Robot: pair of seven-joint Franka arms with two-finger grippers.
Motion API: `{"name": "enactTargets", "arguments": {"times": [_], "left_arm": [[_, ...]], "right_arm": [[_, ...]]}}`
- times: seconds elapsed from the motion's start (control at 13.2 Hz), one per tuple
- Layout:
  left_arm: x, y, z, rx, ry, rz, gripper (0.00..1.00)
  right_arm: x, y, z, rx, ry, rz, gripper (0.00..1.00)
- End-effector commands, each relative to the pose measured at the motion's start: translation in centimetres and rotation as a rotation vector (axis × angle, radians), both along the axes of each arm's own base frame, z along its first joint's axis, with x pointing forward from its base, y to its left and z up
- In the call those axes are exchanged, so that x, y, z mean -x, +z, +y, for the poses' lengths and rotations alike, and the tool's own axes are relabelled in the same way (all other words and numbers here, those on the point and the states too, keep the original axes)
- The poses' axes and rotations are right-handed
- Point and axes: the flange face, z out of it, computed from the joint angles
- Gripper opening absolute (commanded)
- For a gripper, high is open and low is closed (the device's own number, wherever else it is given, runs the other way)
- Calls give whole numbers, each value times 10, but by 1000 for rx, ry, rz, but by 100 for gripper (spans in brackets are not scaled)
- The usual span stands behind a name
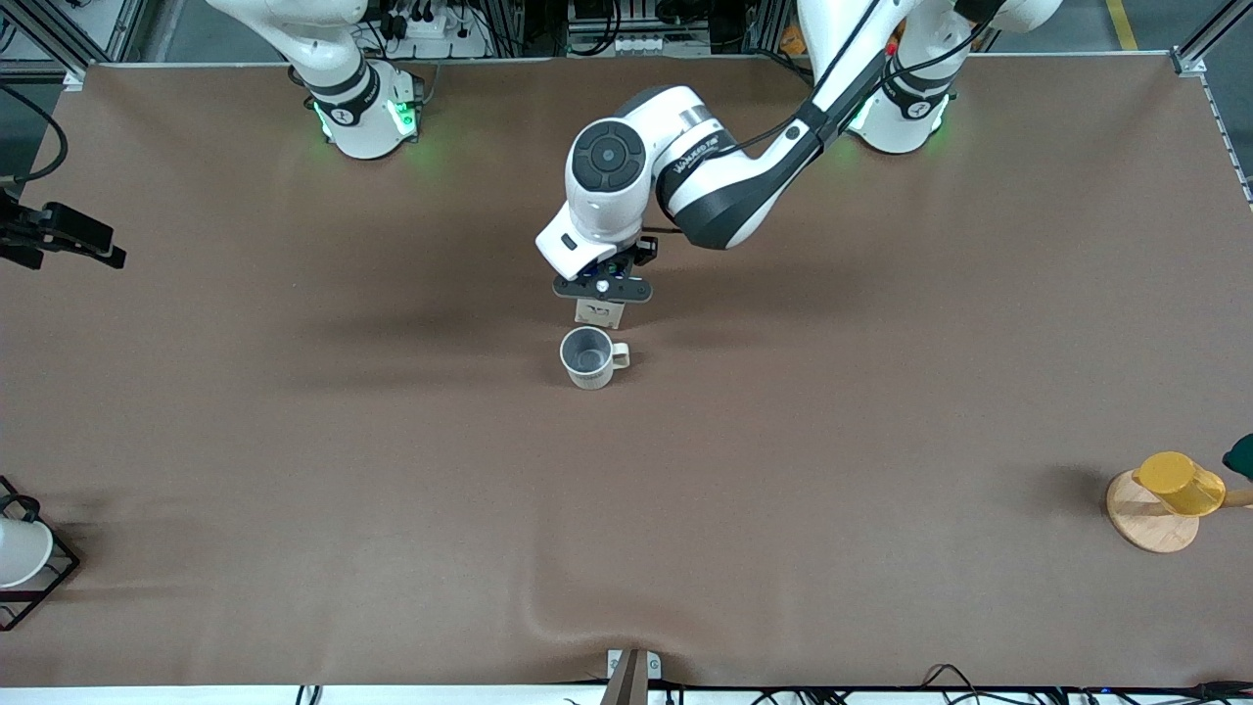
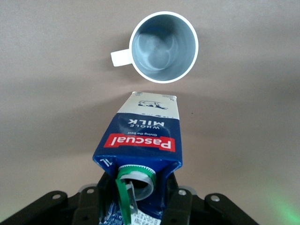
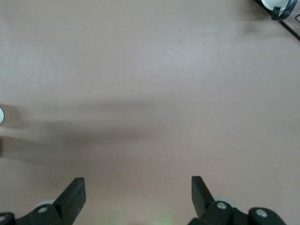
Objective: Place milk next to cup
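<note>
My left gripper will set the milk down on the table and let go of it, snug by the cup's side (image 1: 600, 329) (image 2: 148, 93) that is nearest my left arm.
The milk (image 1: 599, 312) is a dark blue carton with a red band and a green cap, upright in the middle of the table. My left gripper (image 1: 602, 289) is shut on its gabled top from above. In the left wrist view the milk (image 2: 143, 136) hangs from my left gripper (image 2: 136, 202), its white base right beside the cup (image 2: 163, 46). I cannot tell whether the base touches the table. The cup (image 1: 588, 357), cream with a grey inside, stands just nearer the front camera than the milk. My right gripper (image 3: 138, 185) waits open over bare table.
A yellow cup (image 1: 1180, 483) hangs on a wooden mug stand with a round base (image 1: 1145, 524) near the left arm's end of the table. A black wire rack (image 1: 39, 583) holding a white object (image 1: 18, 550) stands at the right arm's end, close to the front edge.
</note>
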Motion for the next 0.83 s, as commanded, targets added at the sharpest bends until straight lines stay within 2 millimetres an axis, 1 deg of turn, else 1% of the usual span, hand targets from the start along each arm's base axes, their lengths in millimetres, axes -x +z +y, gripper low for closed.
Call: {"name": "enactTargets", "arguments": {"times": [0.0,0.08,0.15,0.23,0.45,0.53,0.61,0.68,0.76], "left_arm": [[-8,-8,-1,-6,15,-6,19],[-11,-14,0,-12,20,-2,19],[-11,-16,0,-15,26,-1,19],[-12,-17,0,-13,29,-3,19],[-14,-19,-2,0,33,-11,19],[-13,-18,-3,3,32,-13,22],[-13,-19,-3,2,31,-12,27],[-10,-20,-5,1,27,-11,40],[-11,-23,-5,-1,25,-11,50]], "right_arm": [[13,4,2,-25,2,7,100],[13,5,1,-26,3,14,100],[14,6,7,-24,9,15,100],[14,7,8,-22,8,16,100],[15,8,2,-13,37,13,100],[14,11,1,-10,31,6,100],[13,11,0,-7,30,0,100],[11,14,4,0,40,-10,100],[11,16,5,28,46,-10,100]]}}
